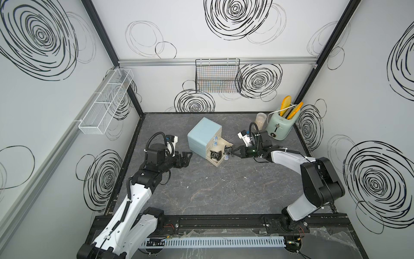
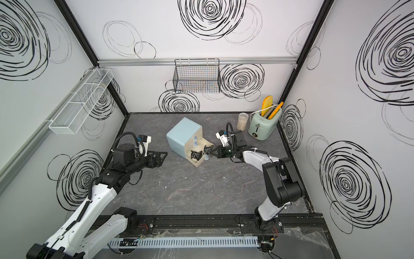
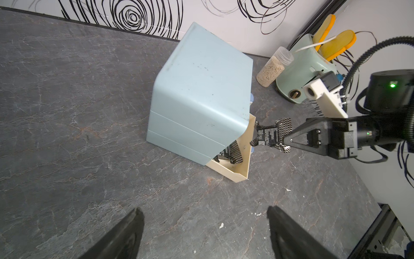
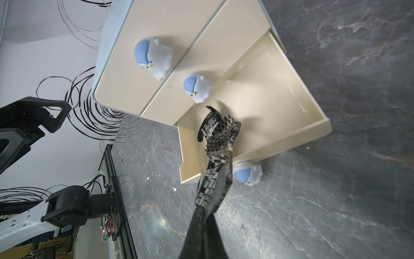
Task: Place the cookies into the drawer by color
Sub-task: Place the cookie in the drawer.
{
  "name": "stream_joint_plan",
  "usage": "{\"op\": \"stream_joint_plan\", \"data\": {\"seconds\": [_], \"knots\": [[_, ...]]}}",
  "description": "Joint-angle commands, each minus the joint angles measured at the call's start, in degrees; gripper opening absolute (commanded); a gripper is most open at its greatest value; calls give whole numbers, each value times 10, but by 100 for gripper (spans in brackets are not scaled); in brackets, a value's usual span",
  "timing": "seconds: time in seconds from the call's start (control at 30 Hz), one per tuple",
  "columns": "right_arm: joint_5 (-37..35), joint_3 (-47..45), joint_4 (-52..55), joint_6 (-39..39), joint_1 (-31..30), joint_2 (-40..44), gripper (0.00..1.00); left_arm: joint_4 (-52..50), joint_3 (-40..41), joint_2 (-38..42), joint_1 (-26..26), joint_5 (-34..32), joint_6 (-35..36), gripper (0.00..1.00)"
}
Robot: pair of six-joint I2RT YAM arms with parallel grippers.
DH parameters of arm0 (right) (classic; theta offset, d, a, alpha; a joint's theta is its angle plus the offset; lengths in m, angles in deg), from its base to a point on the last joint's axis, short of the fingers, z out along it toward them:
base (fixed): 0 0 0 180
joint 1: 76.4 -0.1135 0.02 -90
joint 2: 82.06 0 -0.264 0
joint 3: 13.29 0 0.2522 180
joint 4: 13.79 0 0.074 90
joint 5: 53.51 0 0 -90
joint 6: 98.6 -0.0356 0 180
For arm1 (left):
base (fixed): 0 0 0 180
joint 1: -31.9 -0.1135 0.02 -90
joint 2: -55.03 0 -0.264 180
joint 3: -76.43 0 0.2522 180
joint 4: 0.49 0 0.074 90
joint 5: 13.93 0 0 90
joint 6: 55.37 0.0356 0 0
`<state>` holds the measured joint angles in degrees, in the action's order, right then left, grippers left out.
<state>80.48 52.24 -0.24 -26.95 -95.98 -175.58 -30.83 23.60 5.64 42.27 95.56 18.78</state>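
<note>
The robot's right gripper should set the second black packet down on the bare drawer's bottom beside the other black packet [image 1: 221, 147] [image 4: 261, 94].
The pale-blue cabinet [image 1: 202, 132] [image 2: 182, 134] [image 3: 201, 96] stands mid-table, its bottom cream drawer [image 1: 218, 165] [image 2: 197, 165] [image 3: 237, 173] [image 4: 291, 136] pulled open. One black checkered cookie packet [image 1: 215, 154] [image 2: 196, 155] [image 3: 231, 154] [image 4: 212, 124] lies inside it. My right gripper [image 1: 234, 153] [image 2: 214, 151] [image 3: 287, 141] [image 4: 202, 213] is shut on a second black packet [image 1: 229, 150] [image 2: 208, 150] [image 3: 270, 136] [image 4: 215, 179], held over the drawer's front rim. The left gripper [image 1: 188, 157] [image 2: 163, 156] [image 3: 205, 226] hovers open and empty, left of the cabinet. No orange or green packets show.
A mint-green toaster [image 1: 280, 126] [image 2: 262, 126] with yellow slices and a clear jar [image 1: 261, 121] [image 2: 243, 121] stand at the back right. The two upper drawers [image 4: 179, 33] are closed, with bird-shaped knobs [image 4: 154, 58]. Wire baskets [image 1: 218, 76] hang on the walls.
</note>
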Motion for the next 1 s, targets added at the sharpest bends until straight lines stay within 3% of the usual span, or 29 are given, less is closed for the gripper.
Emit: {"op": "stream_joint_plan", "data": {"seconds": [0.0, 0.4, 0.97], "knots": [[21, 33, 3, 10, 2, -27, 0, 24, 4, 5, -6, 11, 0, 90], [3, 146, 56, 9, -4, -145, 0, 25, 5, 5, -8, 19, -1, 89], [-11, 272, 136, 25, -20, -239, 0, 25, 6, 7, -12, 23, -2, 89]]}}
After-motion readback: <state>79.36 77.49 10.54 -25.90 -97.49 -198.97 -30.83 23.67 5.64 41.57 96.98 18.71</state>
